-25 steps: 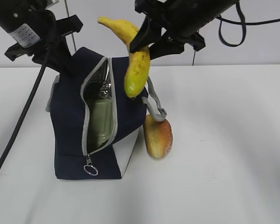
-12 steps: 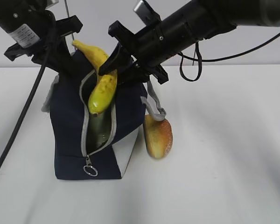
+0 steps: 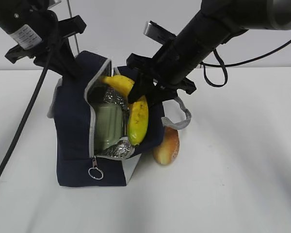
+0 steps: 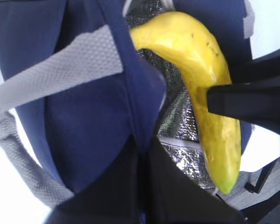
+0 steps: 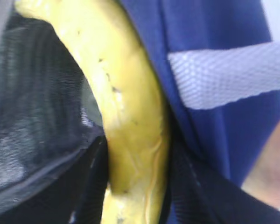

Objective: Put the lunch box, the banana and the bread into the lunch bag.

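Observation:
Next, my right gripper releases the yellow banana, now held in the bag's opening, onto the sage-green lid of the lunch box (image 3: 106, 114) that sits inside the navy lunch bag.
The navy lunch bag (image 3: 72, 126) stands open on the white table. The lunch box (image 3: 108, 126) with its sage-green lid sits inside it. My right gripper (image 3: 144, 92) is shut on the yellow banana (image 3: 136, 116) and holds it in the bag's opening, greenish tip down; the banana also shows in the right wrist view (image 5: 130, 121) and in the left wrist view (image 4: 210, 98). My left gripper (image 3: 70, 63) is shut on the bag's upper left edge (image 4: 140, 116) and holds it open. The bread (image 3: 166, 145) lies on the table against the bag's right side.
A grey strap handle (image 3: 180, 116) hangs off the bag's right side above the bread. The metal ring zip pull (image 3: 94, 173) hangs at the bag's lower front. A black cable (image 3: 24, 121) runs down on the left.
My right gripper has carried the banana from above the bag down and left into its opening. The opening has spread wider and the right strap has shifted. The left gripper has stayed put.

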Motion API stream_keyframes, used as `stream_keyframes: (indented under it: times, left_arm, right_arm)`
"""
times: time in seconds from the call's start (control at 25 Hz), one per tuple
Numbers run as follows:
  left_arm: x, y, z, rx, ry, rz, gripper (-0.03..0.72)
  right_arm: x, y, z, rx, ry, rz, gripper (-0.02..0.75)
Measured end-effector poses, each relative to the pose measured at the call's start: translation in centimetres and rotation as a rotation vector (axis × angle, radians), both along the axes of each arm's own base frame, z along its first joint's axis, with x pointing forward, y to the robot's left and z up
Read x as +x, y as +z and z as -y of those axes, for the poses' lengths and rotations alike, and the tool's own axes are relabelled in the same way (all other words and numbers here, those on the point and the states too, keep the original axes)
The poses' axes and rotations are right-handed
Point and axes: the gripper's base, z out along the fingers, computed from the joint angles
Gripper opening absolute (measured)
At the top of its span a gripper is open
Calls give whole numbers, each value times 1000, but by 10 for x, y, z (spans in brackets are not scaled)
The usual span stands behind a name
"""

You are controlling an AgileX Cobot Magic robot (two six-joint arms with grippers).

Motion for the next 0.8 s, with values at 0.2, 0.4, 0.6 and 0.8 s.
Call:
stream_keyframes:
  times: [0.2,0.4,0.6,0.8]
  left_arm:
    - [0,0,0,-1,-1,0,-2]
    - [0,0,0,-1,-1,0,-2]
    - [0,0,0,-1,-1,0,-2]
    - [0,0,0,-1,0,1,-2]
  right_arm:
    - [1,-2,3,-44,-8,2,302]
    - [4,3,-3,56,-70,2,302]
    - [8,9,-8,155,-123,11,303]
    - [8,11,-13,192,-126,6,303]
